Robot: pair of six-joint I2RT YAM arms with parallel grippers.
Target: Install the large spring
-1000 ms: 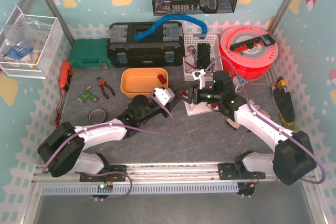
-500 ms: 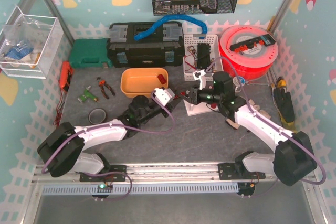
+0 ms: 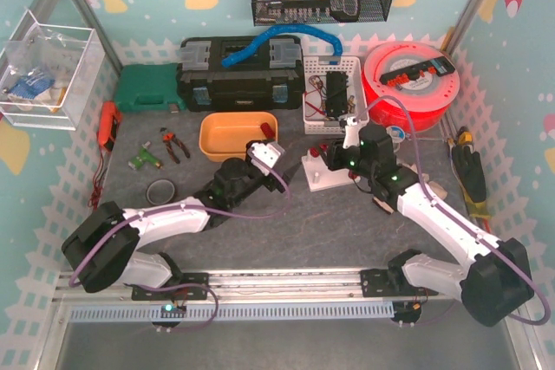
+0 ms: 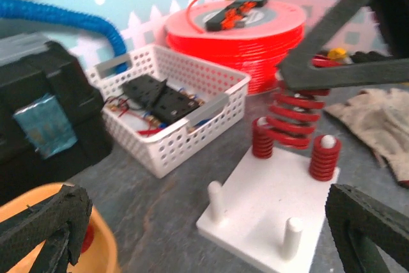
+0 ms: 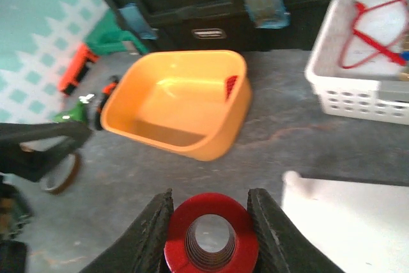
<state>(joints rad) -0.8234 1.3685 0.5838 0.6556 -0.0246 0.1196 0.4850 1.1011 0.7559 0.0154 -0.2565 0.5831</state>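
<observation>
I need to release the large red spring from my right gripper on the bare peg at the white peg board's front edge [image 3: 315, 178]. The large spring now hangs above the board's far edge.
The large red spring [image 5: 211, 242] sits upright between my right gripper's [image 5: 211, 222] fingers, which are shut on its sides. In the left wrist view the large spring [image 4: 299, 110] hangs just above the far edge of the white peg board [image 4: 268, 190]. Two smaller red springs [image 4: 262, 139] [image 4: 324, 158] sit on the board's far pegs, and two near pegs [image 4: 216, 199] are bare. My left gripper [image 4: 204, 234] stands wide open in front of the board with nothing between its fingers. From above, the right gripper [image 3: 332, 158] is over the board [image 3: 319, 179] and the left gripper [image 3: 279, 165] is just to its left.
An orange bin [image 3: 238, 134] lies left of the board, with a small red piece [image 5: 231, 84] inside. A white perforated basket [image 4: 169, 110] and a red filament spool [image 4: 236, 36] stand behind the board. A black toolbox [image 3: 238, 75] is at the back. A crumpled cloth [image 4: 377, 119] lies to the right.
My left gripper has gone from shut to wide open. My right gripper has shut on the large spring and shifted a little to the right over the board.
</observation>
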